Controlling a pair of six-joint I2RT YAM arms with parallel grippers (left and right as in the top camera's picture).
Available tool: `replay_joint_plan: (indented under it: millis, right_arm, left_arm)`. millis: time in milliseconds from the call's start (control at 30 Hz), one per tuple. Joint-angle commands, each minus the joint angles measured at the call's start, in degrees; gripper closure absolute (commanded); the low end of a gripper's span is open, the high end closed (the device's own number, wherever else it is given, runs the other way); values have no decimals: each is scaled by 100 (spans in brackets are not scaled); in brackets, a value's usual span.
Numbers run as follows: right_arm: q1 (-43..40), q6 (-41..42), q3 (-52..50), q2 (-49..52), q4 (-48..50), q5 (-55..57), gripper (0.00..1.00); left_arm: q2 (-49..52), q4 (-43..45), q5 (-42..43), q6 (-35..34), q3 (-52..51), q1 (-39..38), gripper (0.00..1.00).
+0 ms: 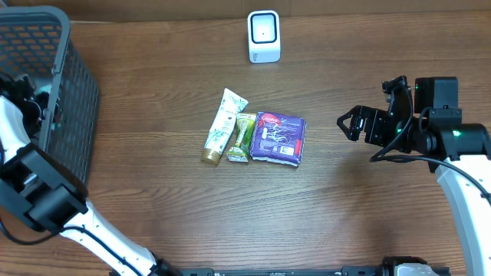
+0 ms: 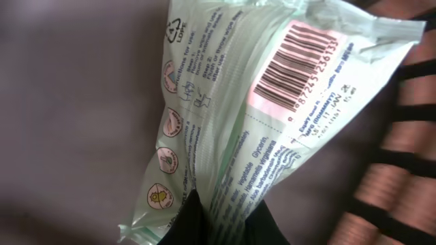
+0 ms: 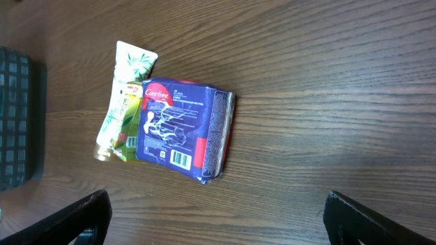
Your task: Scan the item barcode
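Note:
I need to use my left gripper to release the pale green packet on the table point(image 1: 191, 130) next to the white-green tube, facing the basket.
In the left wrist view my left gripper point(image 2: 235, 224) is shut on the lower end of a pale green plastic packet point(image 2: 225, 136). The packet's printed side faces the camera, with its barcode point(image 2: 296, 64) at the upper right. In the overhead view the left arm point(image 1: 23, 107) reaches into the dark mesh basket point(image 1: 77, 92), and the packet is hidden there. The white scanner point(image 1: 264, 36) stands at the table's far edge. My right gripper point(image 1: 349, 124) hangs open and empty over the right of the table, its fingers point(image 3: 82, 218) wide apart.
Three items lie mid-table: a white-green tube point(image 1: 222, 126), a small green packet point(image 1: 242, 138) and a purple Carefree pack point(image 1: 279, 138), also seen as the purple pack point(image 3: 180, 129). Basket mesh point(image 2: 409, 136) stands close on the right of the held packet.

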State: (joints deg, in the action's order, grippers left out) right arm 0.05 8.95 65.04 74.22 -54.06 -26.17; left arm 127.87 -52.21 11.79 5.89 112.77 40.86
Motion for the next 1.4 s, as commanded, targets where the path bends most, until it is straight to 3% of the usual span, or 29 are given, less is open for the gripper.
replay_joint_plan:
  millis: [0,100,233,333,467,633,833,967,1100,1133,1367]
  right_arm:
    - [26,2,92,-15,13,-52,0]
    - [26,2,92,-15,15,-52,0]
    - [26,2,92,-15,85,-52,0]
    - [26,142,92,-15,245,-50,0]
    - [26,173,92,-15,240,-50,0]
    - [26,170,92,-15,229,-48,0]
    - [26,146,92,-15,219,-46,0]
    - [26,146,92,-15,227,-48,0]
    - [26,149,92,-15,225,-50,0]
    - [26,149,92,-15,216,-50,0]
    - [28,151,-173,9,190,-52,0]
  left_arm:
    - [-1576,-190,321,-125,730,-70,96]
    - [-2651,-308,264,-122,754,-160,96]
    - [-3335,-866,323,-372,754,-511,96]
    - [-3501,-1694,431,-476,750,-1331,96]
    - [-3206,-2483,-306,-461,310,-2820,96]
    - [-2509,-2511,-1187,-623,-1038,-3908,96]
    - [-1587,-1792,-1316,-981,-2245,-4249,96]
    - [-1187,-1467,-719,-977,-2393,-4310,96]
    - [-1130,-1259,-450,-977,-2389,-4424,35]
    - [-1132,-1237,-525,-975,-2380,-4444,0]
    - [-1604,-1521,-459,-1021,-1650,-4415,0]
